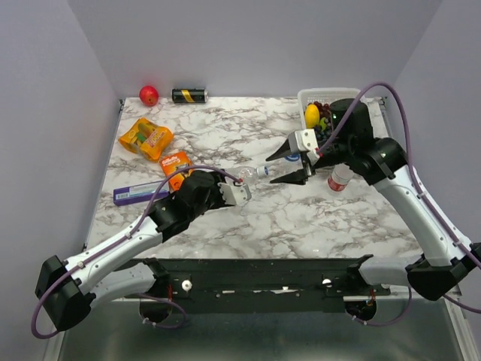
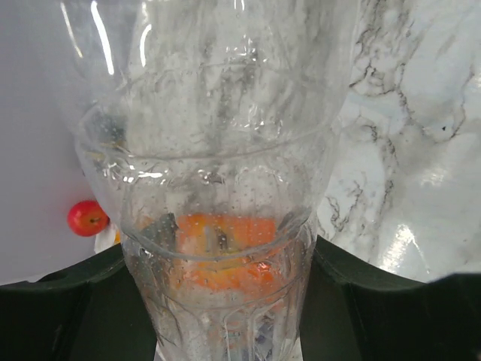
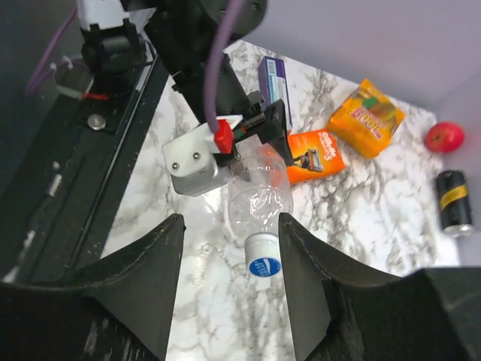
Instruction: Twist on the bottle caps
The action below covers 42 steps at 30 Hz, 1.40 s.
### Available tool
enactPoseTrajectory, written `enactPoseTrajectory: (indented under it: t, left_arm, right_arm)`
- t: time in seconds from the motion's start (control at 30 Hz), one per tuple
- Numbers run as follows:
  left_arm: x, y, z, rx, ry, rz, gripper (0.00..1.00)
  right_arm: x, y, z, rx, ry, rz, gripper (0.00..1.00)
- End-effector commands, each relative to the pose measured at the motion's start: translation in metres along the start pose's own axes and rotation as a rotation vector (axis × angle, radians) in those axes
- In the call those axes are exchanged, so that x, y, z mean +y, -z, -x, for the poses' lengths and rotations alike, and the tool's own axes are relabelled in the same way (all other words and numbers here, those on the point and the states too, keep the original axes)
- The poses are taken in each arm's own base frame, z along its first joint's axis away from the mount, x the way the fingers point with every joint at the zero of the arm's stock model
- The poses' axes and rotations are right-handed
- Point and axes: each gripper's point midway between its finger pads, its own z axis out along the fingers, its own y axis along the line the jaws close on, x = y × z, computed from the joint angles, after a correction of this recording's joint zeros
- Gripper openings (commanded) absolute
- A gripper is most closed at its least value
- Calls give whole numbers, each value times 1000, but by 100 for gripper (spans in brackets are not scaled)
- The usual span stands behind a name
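Note:
Next, I take the cap [image 1: 263, 171] with my right gripper and stand the clear bottle upright, because my left gripper holds it lying over by its base.
My left gripper [image 1: 239, 192] is shut on the base of a plain clear bottle [image 1: 252, 177] and holds it lying over, neck towards the right arm. The bottle fills the left wrist view [image 2: 218, 188], between my fingers [image 2: 361, 301]. In the right wrist view a blue-topped cap [image 3: 263, 259] sits on the neck of the bottle [image 3: 259, 197]. My right gripper [image 1: 287, 167] is open, its two fingers either side of the cap [image 3: 231, 226], not touching it. A red-labelled bottle [image 1: 340, 179] stands by the right arm. The blue-labelled bottle is partly visible behind my right gripper.
A white basket [image 1: 307, 96] with fruit-like items sits back right. A red ball [image 1: 149, 95] and a black-and-gold can [image 1: 189, 95] lie at the back. An orange packet [image 1: 146, 138], an orange razor pack [image 1: 176, 164] and a blue box [image 1: 135, 195] lie at the left.

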Motion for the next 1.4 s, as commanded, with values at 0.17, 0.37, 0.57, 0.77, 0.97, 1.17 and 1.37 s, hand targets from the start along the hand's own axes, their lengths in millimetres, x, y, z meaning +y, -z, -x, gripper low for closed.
enactPoseTrajectory:
  t: [0.17, 0.37, 0.57, 0.77, 0.97, 1.17, 1.37]
  left_arm:
    - [1, 7, 24, -89, 88, -58, 0]
    - [3, 9, 25, -101, 100, -50, 0]
    - [7, 9, 26, -109, 116, -43, 0]
    - [10, 9, 28, -121, 116, -42, 0]
    - [6, 10, 30, -130, 111, -63, 0]
    - [4, 11, 29, -127, 100, -73, 0]
    - [9, 9, 28, -129, 117, -39, 0]
  right_arm:
    - [-2, -21, -47, 139, 191, 44, 61]
    - [-9, -22, -62, 195, 178, 25, 57]
    - [-10, -24, -70, 208, 139, 19, 51]
    - [-13, -27, -71, 205, 131, 18, 53]
    - [-18, -29, -73, 204, 139, 10, 56]
    - [-20, -31, -76, 209, 125, 7, 51]
    - [-19, -33, -83, 233, 54, 27, 16]
